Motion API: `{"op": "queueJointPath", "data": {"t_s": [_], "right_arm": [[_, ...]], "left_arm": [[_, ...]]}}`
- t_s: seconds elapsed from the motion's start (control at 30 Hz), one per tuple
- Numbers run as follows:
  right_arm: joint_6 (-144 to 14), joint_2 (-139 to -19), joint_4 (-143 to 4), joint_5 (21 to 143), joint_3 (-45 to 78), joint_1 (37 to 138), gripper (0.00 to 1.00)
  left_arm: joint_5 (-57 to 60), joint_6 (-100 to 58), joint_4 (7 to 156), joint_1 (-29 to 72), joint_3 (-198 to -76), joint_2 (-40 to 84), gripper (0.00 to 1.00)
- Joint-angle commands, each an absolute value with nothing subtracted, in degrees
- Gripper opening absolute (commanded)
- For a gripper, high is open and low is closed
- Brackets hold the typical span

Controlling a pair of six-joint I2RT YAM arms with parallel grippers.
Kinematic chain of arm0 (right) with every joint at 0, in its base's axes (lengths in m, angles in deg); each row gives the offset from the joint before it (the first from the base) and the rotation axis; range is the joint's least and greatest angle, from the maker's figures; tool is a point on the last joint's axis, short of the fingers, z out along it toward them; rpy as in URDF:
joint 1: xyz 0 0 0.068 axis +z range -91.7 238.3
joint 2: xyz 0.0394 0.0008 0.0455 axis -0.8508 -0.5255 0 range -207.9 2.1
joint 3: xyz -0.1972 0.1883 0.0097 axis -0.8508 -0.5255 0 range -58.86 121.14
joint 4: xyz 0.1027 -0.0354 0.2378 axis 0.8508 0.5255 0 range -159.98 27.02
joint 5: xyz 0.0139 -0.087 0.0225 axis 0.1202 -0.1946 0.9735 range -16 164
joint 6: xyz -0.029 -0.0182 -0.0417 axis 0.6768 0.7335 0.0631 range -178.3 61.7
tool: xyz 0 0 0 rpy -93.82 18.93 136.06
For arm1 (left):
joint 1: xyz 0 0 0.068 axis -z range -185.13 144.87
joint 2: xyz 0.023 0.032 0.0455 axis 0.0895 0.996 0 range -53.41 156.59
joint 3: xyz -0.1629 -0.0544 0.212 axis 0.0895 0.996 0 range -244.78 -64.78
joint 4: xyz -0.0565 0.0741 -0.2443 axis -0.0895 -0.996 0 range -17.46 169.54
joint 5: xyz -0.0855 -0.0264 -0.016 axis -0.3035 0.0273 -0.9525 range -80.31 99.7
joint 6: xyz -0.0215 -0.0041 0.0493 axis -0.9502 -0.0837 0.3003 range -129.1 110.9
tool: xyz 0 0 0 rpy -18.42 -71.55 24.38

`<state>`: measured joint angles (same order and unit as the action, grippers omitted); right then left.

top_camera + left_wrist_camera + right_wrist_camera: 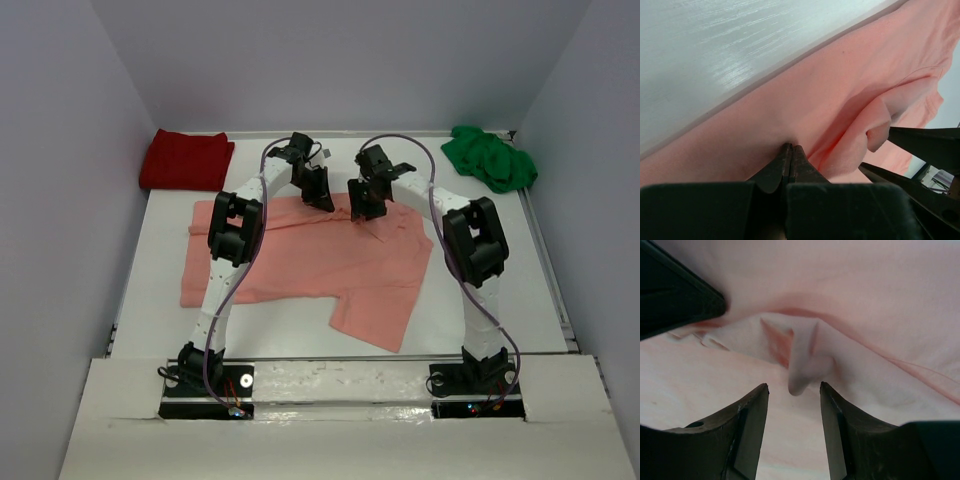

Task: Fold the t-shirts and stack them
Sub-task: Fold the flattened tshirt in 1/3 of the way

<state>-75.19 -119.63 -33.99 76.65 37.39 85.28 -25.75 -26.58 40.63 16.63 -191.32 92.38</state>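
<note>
The salmon-pink t-shirt's fold bunches into a pucker beside the left gripper, so next the right gripper backs off, takes the fold's loose edge point(717, 343) and pulls it out.
The salmon-pink t-shirt point(300, 265) lies spread out in the middle of the table. Both grippers are at its far edge near the middle. My left gripper point(322, 197) is shut, its tips point(790, 147) pinching the pink cloth point(805, 90) next to a raised fold. My right gripper point(365, 207) is open, its jaws point(794, 388) standing on either side of a small raised pucker of the shirt point(802, 367). The dark red t-shirt point(186, 160) lies folded at the back left. The bright green t-shirt point(490, 158) lies crumpled at the back right.
The white table point(500, 290) has side rails and grey walls close around it. The two grippers are very close together; the right one's fingers point(927, 142) show in the left wrist view, and the left gripper's body point(675, 295) shows in the right wrist view.
</note>
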Motion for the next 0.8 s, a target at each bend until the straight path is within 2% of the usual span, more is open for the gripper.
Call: {"op": "queueJointPath", "data": {"t_s": [0.0, 0.07, 0.1, 0.2, 0.27, 0.77], "right_arm": [[-74.6, -120.8, -35.7, 76.1, 41.7, 85.4, 0.52], [-74.3, -121.3, -35.5, 75.8, 42.3, 85.4, 0.47], [-74.2, -121.6, -35.4, 75.7, 42.9, 85.4, 0.32], [-74.2, -122.4, -34.9, 75.6, 43.3, 85.4, 0.07], [-74.2, -122.5, -34.7, 75.5, 43.4, 85.4, 0.00], [-70.8, -125.3, -31.1, 70.6, 48.3, 81.3, 0.00]], "left_arm": [[-20.5, -24.9, 35.6, 16.4, -191.1, 95.7, 0.03], [-20.5, -25.0, 35.6, 16.4, -191.2, 95.8, 0.03], [-20.6, -24.9, 35.5, 16.4, -191.3, 95.9, 0.03], [-20.7, -24.9, 35.5, 16.3, -191.3, 96.1, 0.03], [-20.8, -24.9, 35.6, 16.2, -191.3, 96.3, 0.03], [-21.2, -24.5, 35.4, 15.7, -191.3, 96.4, 0.03]]}}
